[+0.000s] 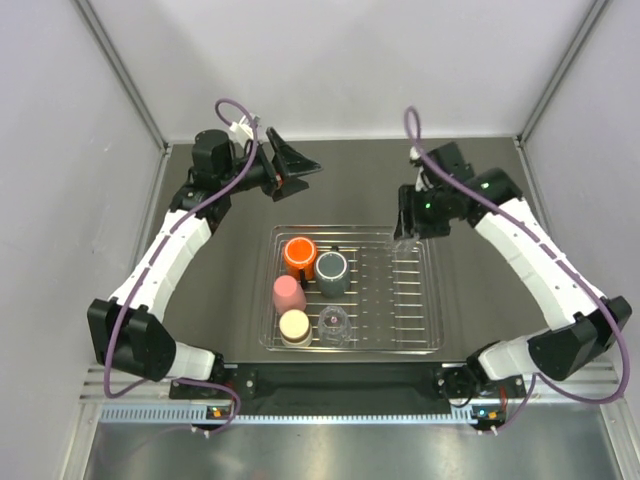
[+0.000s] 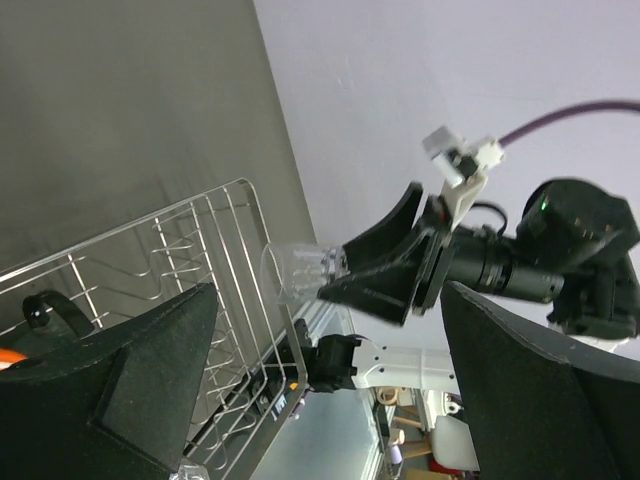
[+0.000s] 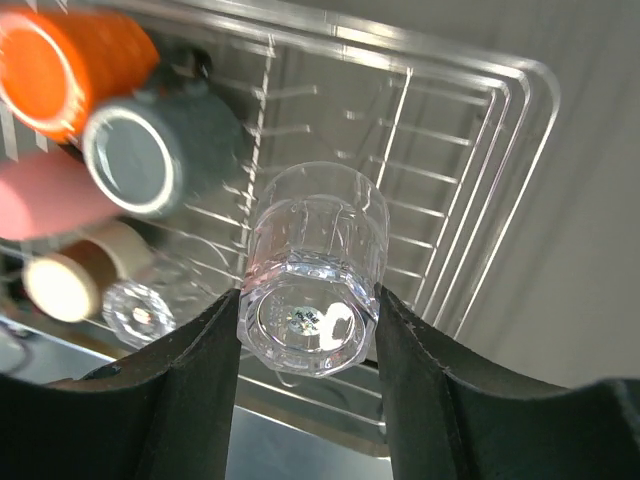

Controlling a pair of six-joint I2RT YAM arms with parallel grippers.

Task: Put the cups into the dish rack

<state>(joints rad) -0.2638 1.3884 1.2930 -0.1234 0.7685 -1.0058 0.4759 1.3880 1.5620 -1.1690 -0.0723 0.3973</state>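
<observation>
The robot's right gripper will set the clear cup, now held base-up above the rack, down by the dish rack's bare side rim (image 1: pixel 411 270) (image 3: pixel 408 203), across from the dark grey cup.
The silver wire dish rack (image 1: pixel 412 300) lies mid-table. In its left half stand an orange cup (image 1: pixel 299 256), a dark grey cup (image 1: pixel 332 271), a pink cup (image 1: pixel 288 292), a cream cup (image 1: pixel 294 326) and a clear cup (image 1: pixel 334 323). My right gripper (image 3: pixel 308 322) is shut on another clear cup (image 3: pixel 312 270), held base-up above the rack's (image 3: pixel 505 140) bare right half, over the far right corner in the top view. The left gripper (image 1: pixel 292 165) hangs open and empty beyond the rack's far left corner, well apart from the cups. Its wrist view shows the held clear cup (image 2: pixel 297 272).
Grey walls enclose the table on the left, back and right. The arm bases and a metal rail (image 1: pixel 340 412) run along the near edge. The rack sits between the two arms.
</observation>
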